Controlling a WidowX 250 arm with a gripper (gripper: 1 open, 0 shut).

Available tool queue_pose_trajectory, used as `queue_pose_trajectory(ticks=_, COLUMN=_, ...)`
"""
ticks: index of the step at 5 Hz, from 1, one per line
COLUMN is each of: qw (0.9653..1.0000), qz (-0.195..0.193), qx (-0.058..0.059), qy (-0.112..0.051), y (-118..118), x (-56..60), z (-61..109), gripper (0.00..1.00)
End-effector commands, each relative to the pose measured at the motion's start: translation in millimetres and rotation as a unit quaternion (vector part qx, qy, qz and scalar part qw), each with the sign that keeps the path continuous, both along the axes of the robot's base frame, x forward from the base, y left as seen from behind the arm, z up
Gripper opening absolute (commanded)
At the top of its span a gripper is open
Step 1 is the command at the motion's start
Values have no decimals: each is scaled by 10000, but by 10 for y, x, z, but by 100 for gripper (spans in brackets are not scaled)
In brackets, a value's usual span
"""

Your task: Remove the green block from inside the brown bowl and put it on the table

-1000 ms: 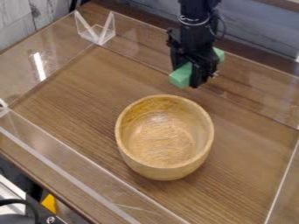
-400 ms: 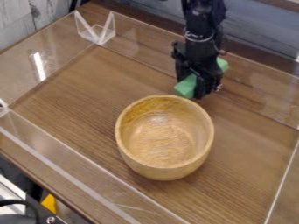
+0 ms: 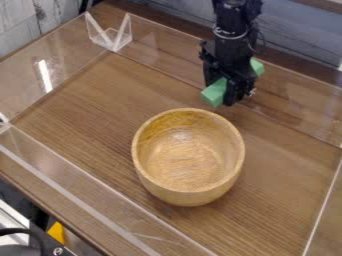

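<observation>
Next, I release the green block on the wooden table (image 3: 210,87) close behind the brown bowl's far rim.
The green block (image 3: 215,92) hangs between the black fingers of my gripper (image 3: 229,97), which is shut on it and points straight down, low over the table (image 3: 94,110) just behind the brown bowl (image 3: 189,156). Only the block's left end and a sliver at the right show past the fingers. I cannot tell whether the block touches the table. The round light-tan bowl sits in the middle of the table with nothing inside it.
Clear acrylic walls (image 3: 54,60) border the table on all sides. A small clear acrylic stand (image 3: 108,32) sits at the back left corner. Bare wood lies to the left and right of the bowl.
The gripper with the green block has shifted slightly right and away from the bowl's far rim. The bowl has stayed put.
</observation>
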State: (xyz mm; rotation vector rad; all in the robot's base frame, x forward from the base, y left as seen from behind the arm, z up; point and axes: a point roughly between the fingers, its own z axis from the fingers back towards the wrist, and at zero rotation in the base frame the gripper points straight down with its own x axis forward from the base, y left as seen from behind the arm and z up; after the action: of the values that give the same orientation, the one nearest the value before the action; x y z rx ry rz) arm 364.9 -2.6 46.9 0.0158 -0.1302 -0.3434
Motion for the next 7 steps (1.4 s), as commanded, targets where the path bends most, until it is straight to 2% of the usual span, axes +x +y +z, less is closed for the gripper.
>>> queue_pose_trajectory(ticks=1, qw=9993, qz=-239, qx=13, qy=-303, y=86, x=133, z=101, gripper=0)
queue_pose_trajectory(ticks=2, qw=9983, qz=-486, qx=12, qy=-336, y=152, x=144, z=68, gripper=0)
queue_pose_trajectory(ticks=5, qw=9977, qz=-503, qx=10, qy=-463, y=241, x=91, z=-165, gripper=0)
queue_pose_trajectory(ticks=7, qw=9974, qz=-452, qx=14, qy=-560, y=347, x=81, z=-246, gripper=0)
